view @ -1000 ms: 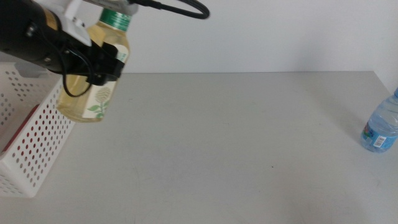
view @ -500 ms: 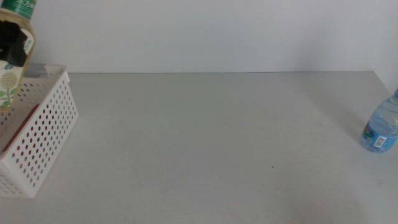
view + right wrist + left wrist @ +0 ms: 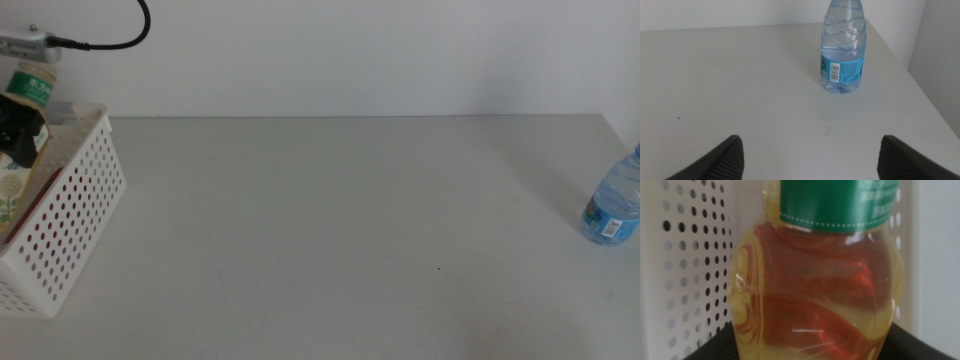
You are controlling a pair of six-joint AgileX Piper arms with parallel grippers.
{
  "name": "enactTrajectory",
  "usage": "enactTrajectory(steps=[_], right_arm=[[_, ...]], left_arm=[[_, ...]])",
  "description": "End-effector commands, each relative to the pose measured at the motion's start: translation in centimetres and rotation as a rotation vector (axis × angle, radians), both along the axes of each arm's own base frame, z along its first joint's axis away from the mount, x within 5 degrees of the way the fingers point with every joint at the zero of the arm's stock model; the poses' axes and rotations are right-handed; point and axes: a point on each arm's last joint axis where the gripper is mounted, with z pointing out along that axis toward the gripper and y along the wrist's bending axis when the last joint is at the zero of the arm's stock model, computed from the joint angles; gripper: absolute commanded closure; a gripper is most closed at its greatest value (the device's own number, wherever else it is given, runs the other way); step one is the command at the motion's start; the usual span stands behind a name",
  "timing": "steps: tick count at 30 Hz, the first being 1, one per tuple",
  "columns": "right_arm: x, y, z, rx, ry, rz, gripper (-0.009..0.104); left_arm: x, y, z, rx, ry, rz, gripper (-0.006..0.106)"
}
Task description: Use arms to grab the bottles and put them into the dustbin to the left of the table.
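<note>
The robot's left gripper should release the tea bottle between the red thing and the white dustbin's table-side [image 3: 42, 197].
At the far left of the middle view, the yellow tea bottle [image 3: 22, 95] with its green label hangs upright, its lower part down inside the white dustbin [image 3: 78, 205]. My left gripper [image 3: 20, 128] is shut on the bottle. In the left wrist view the tea bottle [image 3: 815, 280] fills the picture, with the dustbin's holed wall [image 3: 687, 255] right behind it. Something red [image 3: 42, 212] shows through the dustbin's holes. The clear water bottle [image 3: 612, 205] stands at the table's right edge. My right gripper [image 3: 812, 160] is open and stands short of the water bottle [image 3: 842, 52].
The pale table [image 3: 340, 220] stretches wide between the dustbin and the water bottle. A black cable [image 3: 110, 38] arcs above the left arm. The table's right edge [image 3: 920, 95] runs close beside the water bottle.
The left gripper carried the tea bottle leftward from beside the dustbin to above it, then lowered it partly inside. The water bottle has not moved.
</note>
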Motion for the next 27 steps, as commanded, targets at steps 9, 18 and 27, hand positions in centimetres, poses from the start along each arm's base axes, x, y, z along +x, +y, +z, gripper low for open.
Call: enactTrajectory(steps=[9, 18, 27], right_arm=[[0.0, -0.1, 1.1, -0.028, -0.103, -0.007, 0.02], [0.0, -0.1, 1.1, -0.028, -0.103, -0.007, 0.02], [0.0, -0.1, 1.1, -0.028, -0.103, -0.007, 0.02]], left_arm=[[2.4, 0.7, -2.1, 0.017, 0.009, 0.001, 0.101], [3.4, 0.7, -4.3, -0.017, 0.051, 0.004, 0.075], [3.7, 0.7, -4.2, -0.004, 0.023, -0.011, 0.021]])
